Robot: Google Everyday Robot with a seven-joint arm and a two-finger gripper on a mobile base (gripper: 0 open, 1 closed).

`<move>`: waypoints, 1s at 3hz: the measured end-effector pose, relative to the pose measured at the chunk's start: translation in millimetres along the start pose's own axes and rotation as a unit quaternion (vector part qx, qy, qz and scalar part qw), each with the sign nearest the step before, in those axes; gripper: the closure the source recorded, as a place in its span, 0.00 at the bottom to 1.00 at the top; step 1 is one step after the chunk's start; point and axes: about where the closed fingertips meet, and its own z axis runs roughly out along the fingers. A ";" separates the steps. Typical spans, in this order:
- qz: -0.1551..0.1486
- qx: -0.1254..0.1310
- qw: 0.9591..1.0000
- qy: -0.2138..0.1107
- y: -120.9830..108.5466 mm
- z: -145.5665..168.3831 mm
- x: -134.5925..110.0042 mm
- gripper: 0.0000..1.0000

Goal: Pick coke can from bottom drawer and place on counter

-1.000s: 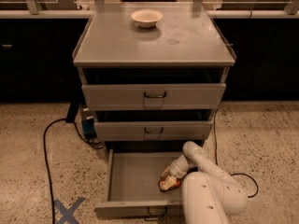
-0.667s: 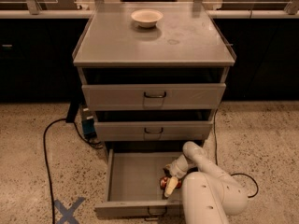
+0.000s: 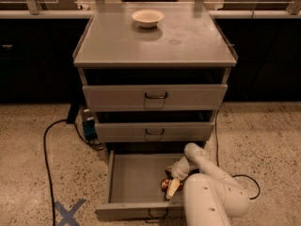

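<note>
Next, I grip the body of the coke can [image 3: 169, 184] in the bottom drawer to lift it toward the counter.
The bottom drawer [image 3: 134, 180] is pulled open at the foot of the grey cabinet. The coke can [image 3: 164, 184] sits in it near the right front, showing as a small red shape partly hidden by the gripper. My gripper [image 3: 172, 187] reaches down into the drawer from the white arm [image 3: 202, 166] and is over the middle of the can, with red showing on both sides of the finger. The counter [image 3: 155, 44] is the flat grey top of the cabinet, well above the gripper.
A cream bowl [image 3: 147, 18] stands at the back of the counter. The two upper drawers [image 3: 155, 98] are nearly closed. The white robot body [image 3: 211, 201] fills the lower right. A black cable [image 3: 47, 149] and a blue X mark [image 3: 69, 213] lie on the speckled floor at left.
The gripper has opened slightly wider in the drawer at the can. A little more of the can's red shows to its left. Nothing else moved.
</note>
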 end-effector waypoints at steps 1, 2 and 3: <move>0.006 0.018 1.000 0.010 -9.2 -11.3 8.9 0.00; 0.018 0.059 0.998 0.013 -22.5 -28.9 17.2 0.00; 0.016 0.103 0.994 0.018 -32.5 -35.3 14.4 0.00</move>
